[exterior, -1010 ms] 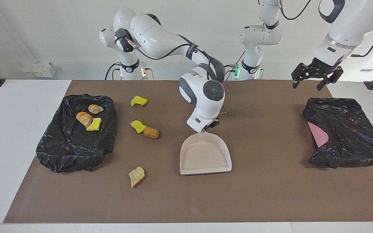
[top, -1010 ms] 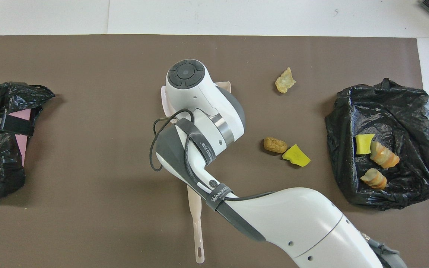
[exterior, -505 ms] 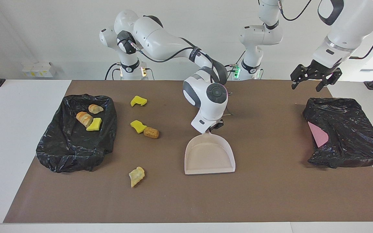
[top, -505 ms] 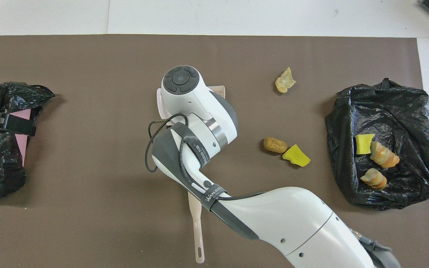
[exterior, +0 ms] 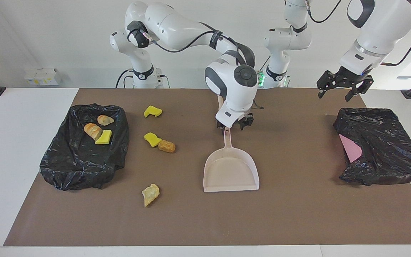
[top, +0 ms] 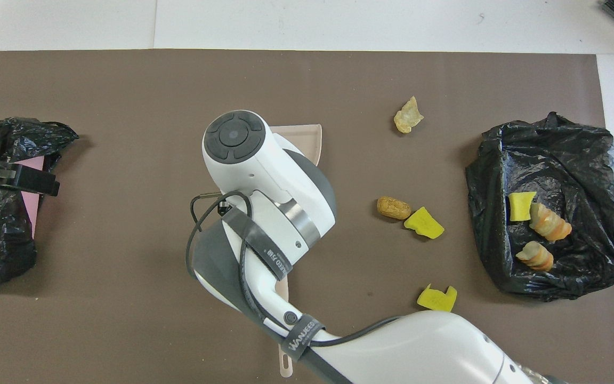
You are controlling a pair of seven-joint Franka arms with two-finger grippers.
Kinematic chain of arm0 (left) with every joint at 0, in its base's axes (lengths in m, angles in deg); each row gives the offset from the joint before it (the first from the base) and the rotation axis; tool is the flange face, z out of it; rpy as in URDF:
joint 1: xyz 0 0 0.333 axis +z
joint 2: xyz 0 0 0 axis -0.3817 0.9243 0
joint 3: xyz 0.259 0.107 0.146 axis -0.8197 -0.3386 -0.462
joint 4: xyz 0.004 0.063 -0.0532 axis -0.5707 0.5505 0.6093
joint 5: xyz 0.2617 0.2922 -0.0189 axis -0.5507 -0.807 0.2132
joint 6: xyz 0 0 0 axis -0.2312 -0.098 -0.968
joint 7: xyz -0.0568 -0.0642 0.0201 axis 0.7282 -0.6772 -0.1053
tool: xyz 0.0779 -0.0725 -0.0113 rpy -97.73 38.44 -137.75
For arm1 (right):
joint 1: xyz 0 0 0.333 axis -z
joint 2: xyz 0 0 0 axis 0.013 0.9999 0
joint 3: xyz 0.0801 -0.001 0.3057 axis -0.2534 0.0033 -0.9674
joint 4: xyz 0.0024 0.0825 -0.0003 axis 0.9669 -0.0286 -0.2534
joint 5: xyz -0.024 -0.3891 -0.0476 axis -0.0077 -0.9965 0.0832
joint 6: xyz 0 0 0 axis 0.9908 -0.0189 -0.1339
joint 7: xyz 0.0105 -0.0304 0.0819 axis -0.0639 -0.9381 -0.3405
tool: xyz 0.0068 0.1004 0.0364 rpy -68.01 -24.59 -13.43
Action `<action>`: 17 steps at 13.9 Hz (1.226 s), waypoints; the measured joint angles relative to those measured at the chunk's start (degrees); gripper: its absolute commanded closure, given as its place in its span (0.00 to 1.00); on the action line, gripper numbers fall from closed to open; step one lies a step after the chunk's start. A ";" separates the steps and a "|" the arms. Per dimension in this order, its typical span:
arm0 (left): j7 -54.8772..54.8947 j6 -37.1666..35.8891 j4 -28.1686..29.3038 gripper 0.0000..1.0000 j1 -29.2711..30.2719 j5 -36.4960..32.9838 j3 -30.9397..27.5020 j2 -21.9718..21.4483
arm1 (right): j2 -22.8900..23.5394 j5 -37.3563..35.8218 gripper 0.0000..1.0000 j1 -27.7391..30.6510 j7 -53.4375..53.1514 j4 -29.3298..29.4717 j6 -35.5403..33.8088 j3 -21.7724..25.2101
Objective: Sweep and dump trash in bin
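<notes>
The beige brush's slotted handle [top: 285, 359] points toward the robots, and my right gripper needs to close on it, because my left gripper needs to take the dustpan.
The beige dustpan [exterior: 231, 171] lies flat on the brown mat, with its handle [exterior: 228, 140] pointing toward the robots. My right gripper [exterior: 235, 124] hangs open just above that handle, holding nothing; in the overhead view the wrist hides it. Loose trash lies on the mat toward the right arm's end: a yellow chunk [exterior: 152, 111], another yellow chunk [exterior: 152, 139] touching a bread lump [exterior: 166, 146], and a pale lump [exterior: 150, 193]. The black-lined bin [exterior: 66, 167] holds two bread pieces [exterior: 93, 131] and a yellow chunk [exterior: 103, 137]. My left gripper [exterior: 343, 84] waits open in the air.
A second crumpled black bag [exterior: 387, 142] with a pink sheet [exterior: 350, 148] showing lies at the left arm's end, below the left gripper. The brown mat [exterior: 298, 214] covers most of the white table.
The right gripper opened, let go of the dustpan handle and rose toward the robots. The dustpan now lies flat with its handle showing. The left gripper drifted slightly.
</notes>
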 measured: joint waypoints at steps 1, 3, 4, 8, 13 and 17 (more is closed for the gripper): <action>0.02 0.12 0.00 0.00 -0.19 0.00 0.02 0.21 | -3.17 0.34 0.17 -0.69 -0.10 -4.33 0.00 -0.02; 0.03 0.94 0.01 0.00 -0.93 0.01 0.02 1.09 | -10.23 2.52 0.17 -1.93 -0.13 -14.31 0.57 -0.03; 0.03 1.76 0.04 0.00 -1.67 0.04 0.03 1.79 | -13.50 3.32 0.17 -2.63 -0.14 -19.38 2.03 -0.05; -0.11 5.76 0.31 0.00 -4.90 0.11 0.06 5.07 | -22.44 5.17 0.17 -5.22 -1.60 -35.89 9.05 -0.07; -3.71 10.33 0.52 0.00 -10.31 0.39 0.10 9.31 | -26.80 7.94 0.17 -5.71 -1.66 -44.79 14.31 -0.03; -10.07 16.16 1.73 0.00 -16.13 0.44 0.23 12.61 | -29.14 9.21 0.18 -6.01 -1.72 -50.54 18.58 -0.03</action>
